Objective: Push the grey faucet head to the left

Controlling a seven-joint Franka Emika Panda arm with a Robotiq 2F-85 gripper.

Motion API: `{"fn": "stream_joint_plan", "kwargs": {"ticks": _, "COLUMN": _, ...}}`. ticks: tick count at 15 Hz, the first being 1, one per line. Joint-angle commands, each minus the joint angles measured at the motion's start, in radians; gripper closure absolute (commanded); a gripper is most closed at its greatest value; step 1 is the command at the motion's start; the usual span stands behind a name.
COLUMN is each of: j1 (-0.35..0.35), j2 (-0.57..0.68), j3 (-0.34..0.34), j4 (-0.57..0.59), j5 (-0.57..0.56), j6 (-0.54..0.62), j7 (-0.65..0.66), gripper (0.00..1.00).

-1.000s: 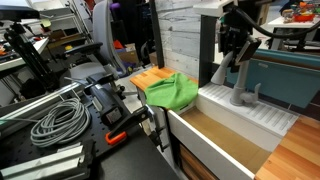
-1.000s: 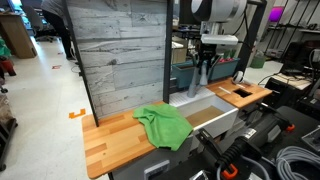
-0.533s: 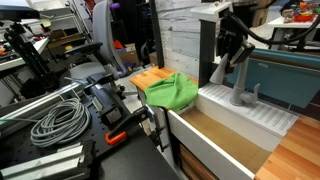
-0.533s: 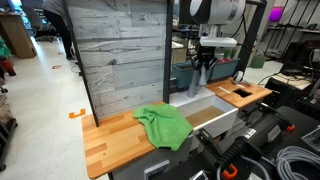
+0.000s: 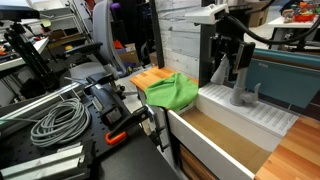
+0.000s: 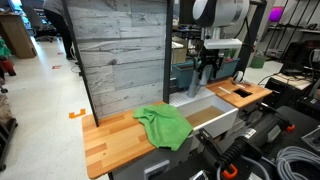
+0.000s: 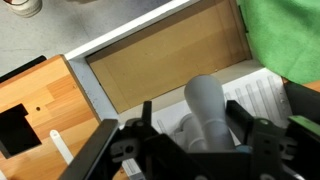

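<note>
I should center my gripper and close it around the spout [image 7: 204,90] before swinging it over, because the grey faucet head stands loose and off-center between my gripper's open fingers.
The grey faucet head [image 5: 241,82] is a matte grey tube rising from a round base at the back of the white sink [image 5: 262,117]. It also shows in an exterior view [image 6: 207,84]. In the wrist view the grey tube [image 7: 204,108] stands between my two black fingers. My gripper [image 5: 228,58] [image 6: 207,66] [image 7: 196,122] is open and straddles the upper part of the spout. The top of the arch is hidden behind my fingers in both exterior views.
A green cloth [image 5: 172,92] [image 6: 163,125] [image 7: 285,35] lies on the wooden counter [image 6: 108,142] beside the sink basin [image 7: 160,60]. A grey plank wall [image 6: 120,55] stands behind. Coiled cables [image 5: 55,122] and clamps lie on the dark bench.
My gripper has shifted slightly left and lower around the faucet spout. The cloth and sink have not moved.
</note>
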Motion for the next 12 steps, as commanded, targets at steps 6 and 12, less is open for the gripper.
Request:
{"fn": "stream_joint_plan", "kwargs": {"ticks": 6, "j1": 0.013, "j2": -0.059, "j3": -0.007, "j4": -0.067, "j5": -0.031, "j6": 0.112, "j7": 0.007, "gripper": 0.44}}
{"fn": "stream_joint_plan", "kwargs": {"ticks": 12, "j1": 0.012, "j2": -0.052, "j3": 0.003, "j4": -0.071, "j5": -0.030, "j6": 0.141, "j7": -0.002, "gripper": 0.90}}
